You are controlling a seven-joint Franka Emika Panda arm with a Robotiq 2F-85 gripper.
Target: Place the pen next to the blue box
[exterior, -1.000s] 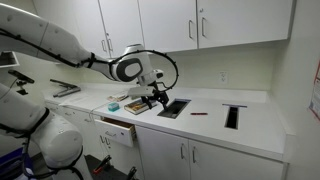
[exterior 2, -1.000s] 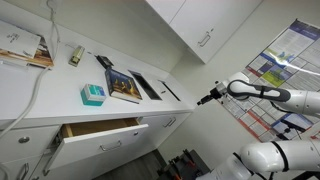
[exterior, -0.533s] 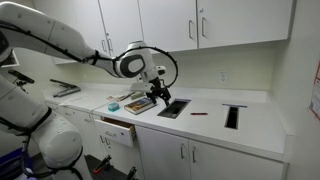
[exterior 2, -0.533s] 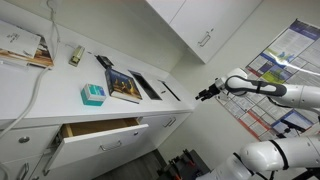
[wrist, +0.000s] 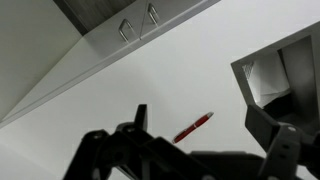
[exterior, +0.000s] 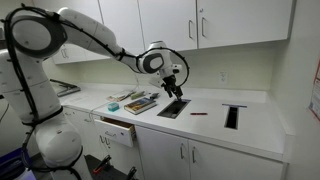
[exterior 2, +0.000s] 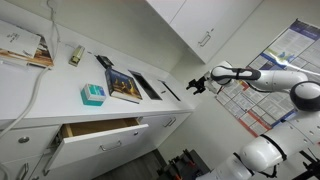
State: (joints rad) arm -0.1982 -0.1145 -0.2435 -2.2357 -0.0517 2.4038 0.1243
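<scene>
I need to close my gripper on the pen's red body (exterior: 198,114) (wrist: 192,128), around its middle, so that the pen can go next to the blue box.
The pen (wrist: 193,126) is a thin red stick lying on the white counter; in the wrist view it sits between and below my fingers, and it shows as a small red mark in an exterior view (exterior: 199,113). The blue box (exterior 2: 92,95) is a low teal box near the open drawer; it also shows in an exterior view (exterior: 112,106). My gripper (exterior: 173,82) hangs in the air above the counter, over the bare white stretch beside the nearer black slot, well away from the box. In the wrist view the gripper (wrist: 201,120) is open and empty.
A flat multicoloured book (exterior 2: 124,86) lies beside the blue box. Two black rectangular slots (exterior: 172,108) (exterior: 233,116) are cut into the counter. A drawer (exterior 2: 100,130) stands open below. Upper cabinets (exterior: 200,25) hang above the counter.
The arm has swung away from the book and blue box, along the counter toward the slot and the pen. The gripper stays open and empty.
</scene>
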